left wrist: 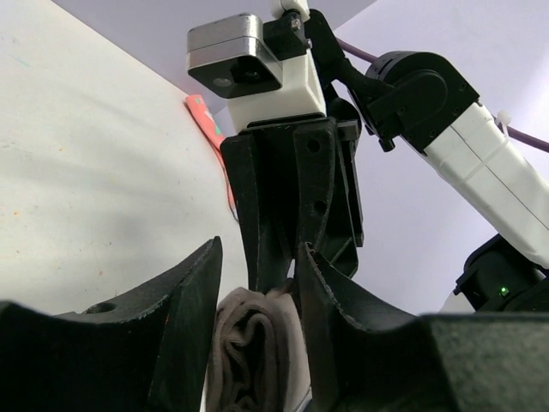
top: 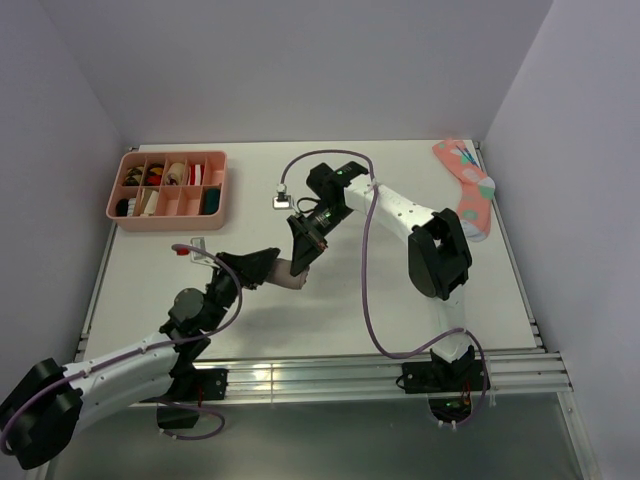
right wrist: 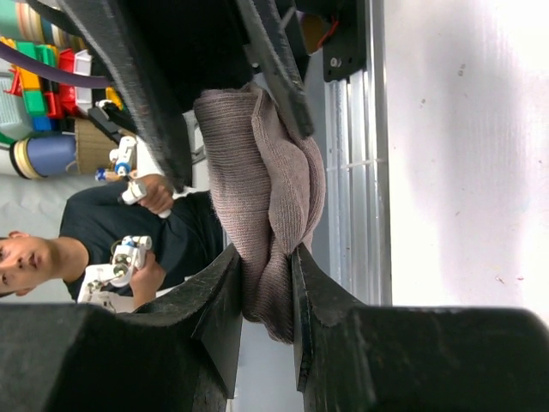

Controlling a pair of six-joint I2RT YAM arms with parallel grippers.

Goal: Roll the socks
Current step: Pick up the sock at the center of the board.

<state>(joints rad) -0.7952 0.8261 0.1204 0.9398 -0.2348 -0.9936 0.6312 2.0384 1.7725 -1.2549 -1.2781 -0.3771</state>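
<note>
The roll's folded end sits deep between the left gripper's fingertips, so the robot should back off and pinch the roll (top: 287, 275) with those fingertips before carrying it away.
A rolled bundle of taupe-brown socks (top: 291, 273) hangs a little above the middle of the table between my two grippers. My right gripper (top: 303, 255) comes down from the far side and is shut on the bundle; in the right wrist view its fingertips (right wrist: 264, 257) pinch the knit roll (right wrist: 257, 163). My left gripper (top: 268, 264) reaches in from the near left. In the left wrist view its jaws (left wrist: 257, 279) stand open around the folded end of the roll (left wrist: 253, 352), with a sliver of gap on the right side. Only taupe knit shows.
A pink compartment tray (top: 113, 197) of small items sits at the back left. A coral-pink spotted sock (top: 470, 190) lies at the back right corner. A small wrist camera is mounted on the right arm. Metal rails (top: 400, 365) run along the near edge.
</note>
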